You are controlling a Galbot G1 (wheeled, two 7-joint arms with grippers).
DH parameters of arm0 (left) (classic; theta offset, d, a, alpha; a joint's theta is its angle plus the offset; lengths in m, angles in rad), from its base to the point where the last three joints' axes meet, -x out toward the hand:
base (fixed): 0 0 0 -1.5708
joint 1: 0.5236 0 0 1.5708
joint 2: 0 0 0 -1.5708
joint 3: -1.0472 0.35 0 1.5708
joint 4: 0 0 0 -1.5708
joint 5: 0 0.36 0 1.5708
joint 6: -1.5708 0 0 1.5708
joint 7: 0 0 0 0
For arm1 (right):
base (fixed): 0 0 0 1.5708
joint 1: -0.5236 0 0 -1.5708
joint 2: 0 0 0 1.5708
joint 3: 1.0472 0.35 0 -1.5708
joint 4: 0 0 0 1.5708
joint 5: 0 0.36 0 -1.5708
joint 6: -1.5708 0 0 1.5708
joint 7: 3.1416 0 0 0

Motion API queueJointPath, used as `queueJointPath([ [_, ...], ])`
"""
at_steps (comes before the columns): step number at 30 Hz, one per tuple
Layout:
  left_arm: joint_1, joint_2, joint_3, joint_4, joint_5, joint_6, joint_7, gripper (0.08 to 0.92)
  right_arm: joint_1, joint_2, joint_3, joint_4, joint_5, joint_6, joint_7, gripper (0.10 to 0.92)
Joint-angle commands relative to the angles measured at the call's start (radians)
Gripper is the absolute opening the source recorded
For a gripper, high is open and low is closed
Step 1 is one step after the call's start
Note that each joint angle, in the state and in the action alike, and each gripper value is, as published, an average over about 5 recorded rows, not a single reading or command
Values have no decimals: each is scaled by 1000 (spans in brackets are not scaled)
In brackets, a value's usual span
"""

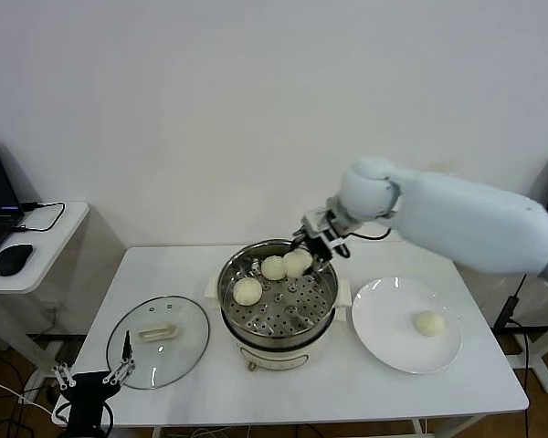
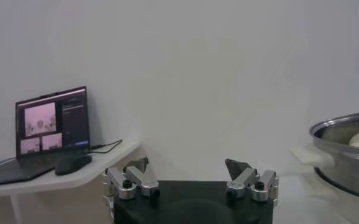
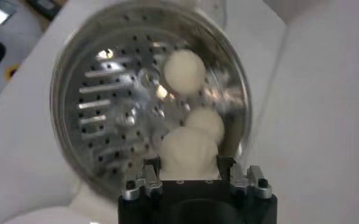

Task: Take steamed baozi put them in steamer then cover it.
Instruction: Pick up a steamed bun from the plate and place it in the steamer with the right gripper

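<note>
I am to place the baozi with my right gripper. Next, I set it down on the bare perforated bottom of the steamer [image 1: 273, 319] [image 3: 106, 91] near the steamer's front rim.
The steamer [image 1: 230, 274] is a shiny perforated basket on a cream pot base at the table's middle. Two baozi [image 1: 247, 290] [image 1: 273, 267] lie in it. My right gripper [image 1: 309, 251] is over the basket's back right part, shut on a third baozi [image 1: 298, 263] held well above the perforated floor, at about rim height. In the right wrist view that baozi [image 3: 188, 155] sits between my right gripper's jaws [image 3: 188, 163], with the other two [image 3: 205, 122] [image 3: 184, 70] beyond. A fourth baozi [image 1: 428, 323] lies on the white plate [image 1: 384, 310]. The glass cover [image 1: 158, 339] lies flat on the table, left of the steamer.
My left gripper [image 1: 93, 370] is raised above the table's front left corner, open and empty, as the left wrist view [image 2: 190, 164] also shows. A side table [image 1: 46, 237] with a laptop [image 2: 51, 122] and a mouse [image 1: 13, 259] stands to the left.
</note>
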Motion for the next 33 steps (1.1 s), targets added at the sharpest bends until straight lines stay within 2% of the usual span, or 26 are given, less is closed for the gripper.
queueJointPath([
  [1, 1, -6, -14, -2, 1, 0, -1, 823, -8, 113, -73, -1, -81, 164, 2, 586],
  [12, 10, -25, -15, 3, 5, -15, -4, 823, -24, 130, -107, 11, -216, 323, -29, 589],
  [27, 7, -28, -12, 7, 6, -19, -5, 823, -32, 112, -117, 52, -224, 383, -38, 595],
  [33, 8, -28, -11, 7, 6, -20, -5, 823, -26, 104, -109, 45, -231, 400, -26, 712],
])
